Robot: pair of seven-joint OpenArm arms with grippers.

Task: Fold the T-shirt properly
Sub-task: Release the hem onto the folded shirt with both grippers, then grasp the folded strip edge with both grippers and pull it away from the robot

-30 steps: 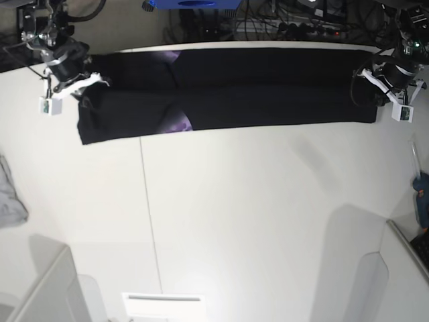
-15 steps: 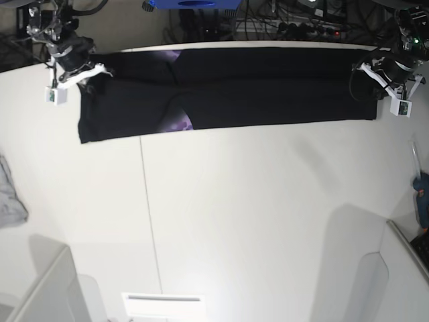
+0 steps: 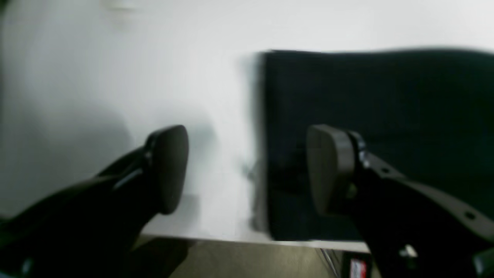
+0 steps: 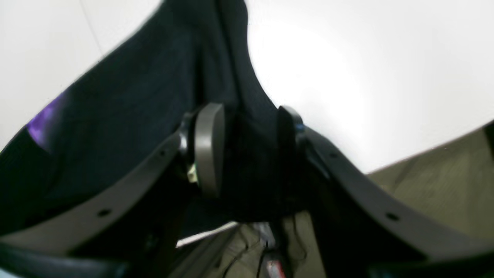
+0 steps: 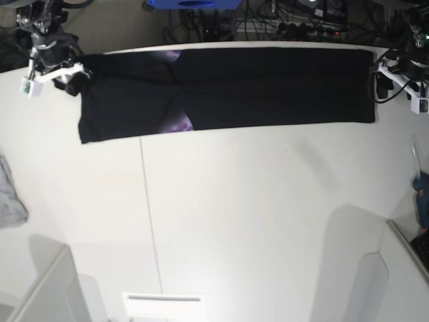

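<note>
The black T-shirt's band lies against the near edge of the table, so my right gripper needs to grip the band's end (image 5: 95, 75) and help move the band outward before folding.
The black T-shirt (image 5: 268, 87) lies as a long folded band along the table's near edge, with a purple print (image 5: 179, 125) peeking out left of centre. My left gripper (image 5: 382, 77) is at the band's right end. In the left wrist view it (image 3: 249, 166) stands open, one finger over the T-shirt (image 3: 386, 116) and the other over bare table, and holds nothing. My right gripper (image 5: 72, 79) is at the band's left end. In the right wrist view its (image 4: 249, 148) jaws are parted, with a ridge of the T-shirt (image 4: 135, 96) running loosely between them.
A small grey cloth (image 5: 9, 194) lies at the white table's (image 5: 234, 215) left edge. Cables (image 5: 281, 23) crowd the floor beyond the near edge. White bins (image 5: 40, 288) stand at both far corners. A blue object (image 5: 422, 191) sits at the right edge.
Both grippers have gone from shut to open, letting go of the shirt's ends. Each arm has drawn sideways and back toward the near edge. The band now lies flat and stretched.
</note>
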